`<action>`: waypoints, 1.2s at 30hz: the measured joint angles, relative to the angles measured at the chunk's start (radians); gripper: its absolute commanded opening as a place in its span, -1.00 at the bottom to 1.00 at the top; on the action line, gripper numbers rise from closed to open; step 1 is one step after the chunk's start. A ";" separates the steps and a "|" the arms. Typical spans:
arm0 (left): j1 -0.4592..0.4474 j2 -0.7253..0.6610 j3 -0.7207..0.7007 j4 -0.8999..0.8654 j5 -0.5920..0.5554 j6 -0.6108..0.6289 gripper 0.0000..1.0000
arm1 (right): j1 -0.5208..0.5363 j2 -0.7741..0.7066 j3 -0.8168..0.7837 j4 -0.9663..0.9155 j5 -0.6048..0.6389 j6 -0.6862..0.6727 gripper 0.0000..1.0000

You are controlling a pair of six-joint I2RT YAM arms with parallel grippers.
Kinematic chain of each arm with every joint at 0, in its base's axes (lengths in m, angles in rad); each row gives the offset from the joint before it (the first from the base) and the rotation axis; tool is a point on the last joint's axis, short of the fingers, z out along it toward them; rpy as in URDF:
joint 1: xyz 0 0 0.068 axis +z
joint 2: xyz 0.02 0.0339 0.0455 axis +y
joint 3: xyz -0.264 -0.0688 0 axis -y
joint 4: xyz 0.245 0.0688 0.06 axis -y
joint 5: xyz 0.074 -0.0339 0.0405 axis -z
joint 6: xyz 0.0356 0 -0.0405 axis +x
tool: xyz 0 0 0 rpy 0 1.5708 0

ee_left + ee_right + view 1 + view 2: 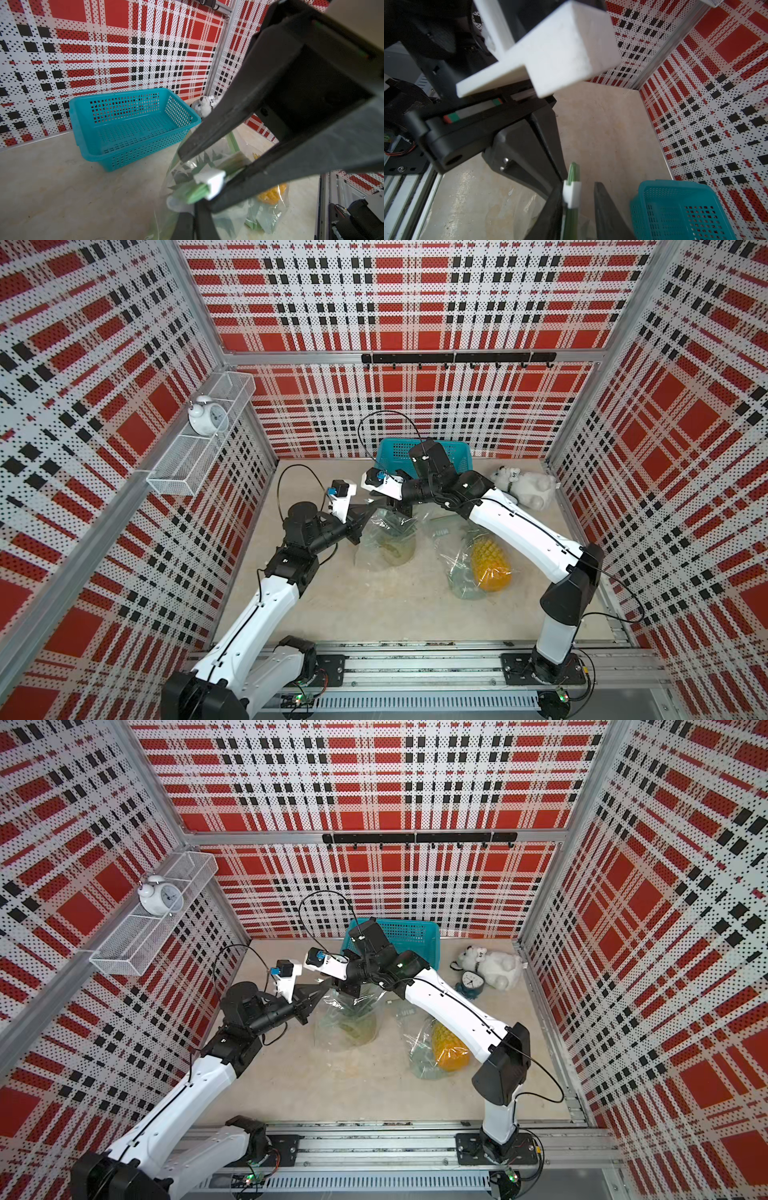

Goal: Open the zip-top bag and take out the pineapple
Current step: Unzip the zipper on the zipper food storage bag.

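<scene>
The white slider is crowded by my left gripper, so my right gripper should pinch the slider while my left gripper opens and takes the green zip edge (191, 193) farther out.
A clear zip-top bag (386, 541) (347, 1029) stands in the middle of the floor, its green zip edge lifted. A pineapple (395, 551) shows dimly through the plastic, its leaves (199, 164) pointing up. My left gripper (371, 511) (194, 209) is shut on the bag's end tab. My right gripper (398, 512) (580, 187) comes down over the white slider (212, 182) (572, 194). Its jaws straddle the slider: one finger touches it and a gap remains on the other side.
A second clear bag with a yellow pineapple (490, 564) (449, 1048) lies to the right, under my right forearm. A teal basket (390, 448) (128, 124) stands at the back wall, with a white plush toy (528, 489) and a small clock (471, 984) beside it.
</scene>
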 measured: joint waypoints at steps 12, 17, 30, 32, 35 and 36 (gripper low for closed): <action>0.036 -0.029 0.002 -0.015 0.037 0.005 -0.52 | 0.000 0.007 0.019 -0.010 -0.003 0.008 -1.00; 0.124 -0.039 0.002 0.021 0.118 -0.038 -0.47 | 0.000 0.008 0.019 -0.013 -0.006 0.008 -1.00; 0.187 -0.034 0.002 0.087 0.276 -0.074 -0.53 | 0.000 0.019 0.052 -0.059 -0.038 0.007 -1.00; 0.187 -0.032 0.002 0.087 0.285 -0.071 -0.60 | 0.000 0.022 0.058 -0.064 -0.041 0.006 -1.00; 0.187 -0.032 0.002 0.087 0.295 -0.064 -0.82 | 0.000 0.025 0.063 -0.069 -0.045 0.006 -1.00; 0.187 -0.031 0.002 0.087 0.298 -0.061 -0.86 | 0.000 0.025 0.064 -0.071 -0.047 0.006 -1.00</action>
